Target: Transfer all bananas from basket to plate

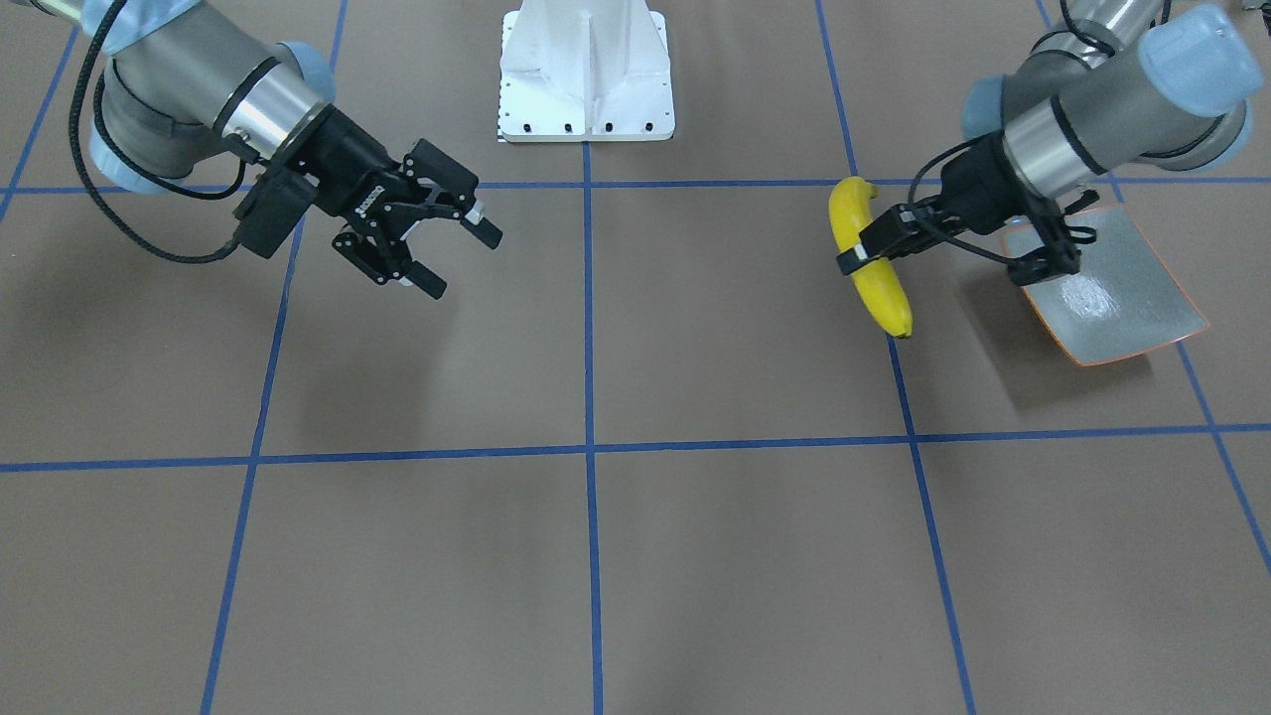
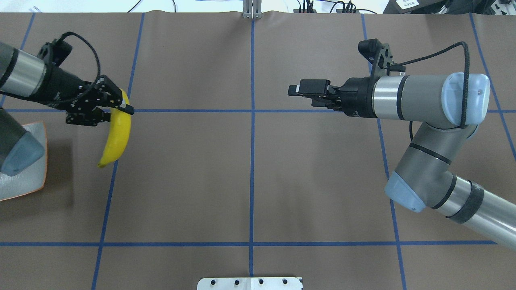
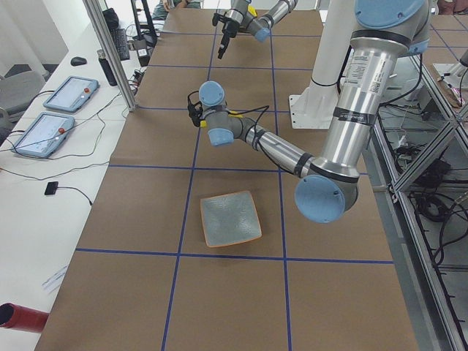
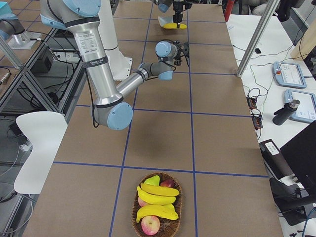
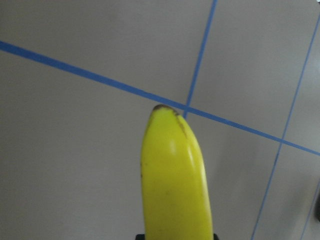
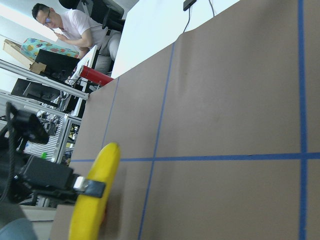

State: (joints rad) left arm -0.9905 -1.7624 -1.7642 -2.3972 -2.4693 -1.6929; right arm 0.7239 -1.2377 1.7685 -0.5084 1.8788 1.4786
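Observation:
The banana, now held above the table beside the plate, will be released by my left gripper on the middle of the grey-green plate (image 1: 1103, 297) with the orange rim.
My left gripper (image 1: 862, 254) is shut on a bright yellow banana (image 1: 880, 290) and holds it above the table, beside the grey-green plate (image 1: 1122, 293) with its orange rim and not over it. The overhead view shows the same banana (image 2: 117, 139) to the right of the plate (image 2: 30, 181). The banana's tip (image 5: 172, 165) fills the left wrist view. My right gripper (image 1: 463, 262) is open and empty, in the air over the table's other half. The wicker basket (image 4: 174, 224) holds three more bananas (image 4: 158, 191) and stands far from both grippers.
The basket also holds apples (image 4: 150, 224) and a green fruit. The white robot base (image 1: 586, 74) stands at the table's middle edge. Blue tape lines cross the brown table cover. Operators' tablets (image 3: 69, 93) lie on a side desk.

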